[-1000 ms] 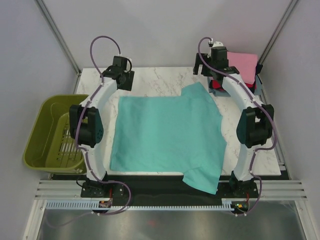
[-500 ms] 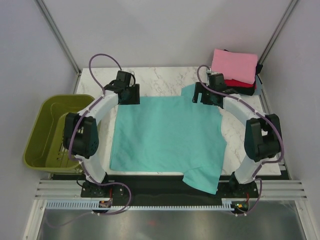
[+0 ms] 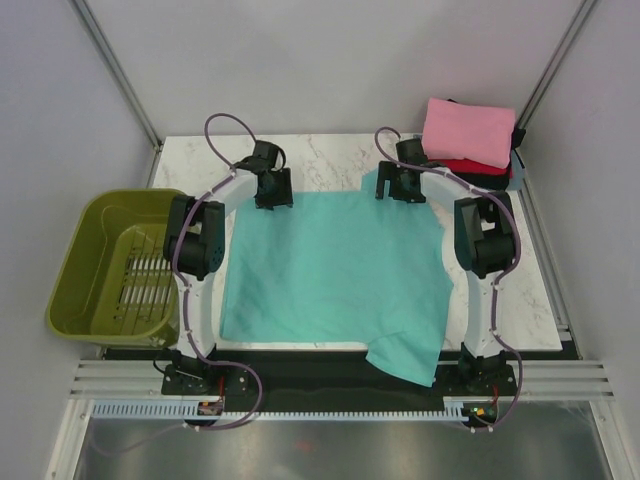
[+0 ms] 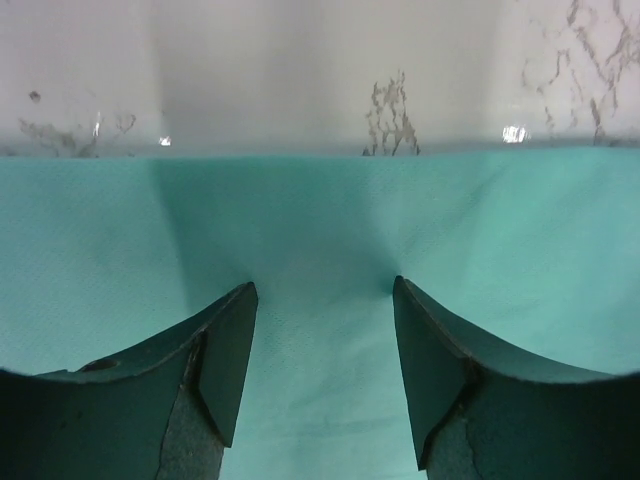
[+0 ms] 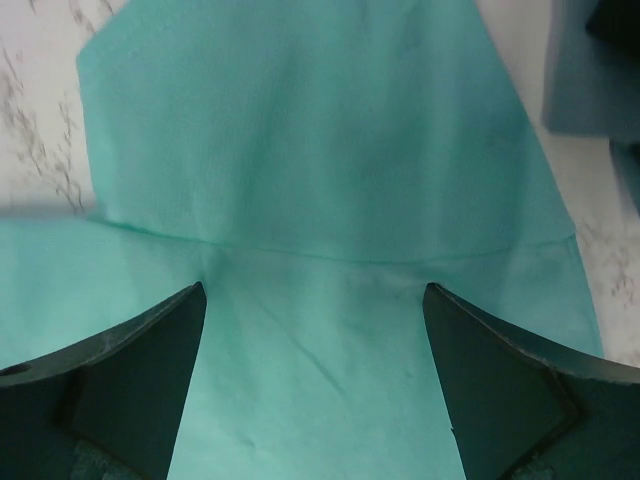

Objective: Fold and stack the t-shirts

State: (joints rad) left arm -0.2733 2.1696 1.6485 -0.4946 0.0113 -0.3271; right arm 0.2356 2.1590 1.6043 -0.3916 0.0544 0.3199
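The robot's left gripper needs to next move to the near hem corner (image 3: 225,336) of the teal t-shirt, beside the olive-green basket, and close there.
A teal t-shirt (image 3: 335,270) lies flat on the marble table, one sleeve at its far right corner and one hanging over the near edge. My left gripper (image 3: 273,197) is open, fingertips down on the cloth near the shirt's far left edge (image 4: 320,200). My right gripper (image 3: 402,190) is open over the far right sleeve (image 5: 300,130), fingertips on the cloth just below the sleeve seam. A folded pink shirt (image 3: 468,130) tops a stack at the far right corner, with a red one (image 3: 478,170) under it.
An olive-green plastic basket (image 3: 85,290) stands off the table's left edge. A grey-blue folded cloth (image 5: 590,70) and the stack lie just right of my right gripper. The table's far edge (image 3: 320,140) runs close behind both grippers.
Both arms have swung inward and down from the far corners onto the shirt's far edge. The right gripper left the pink stack and came over the sleeve.
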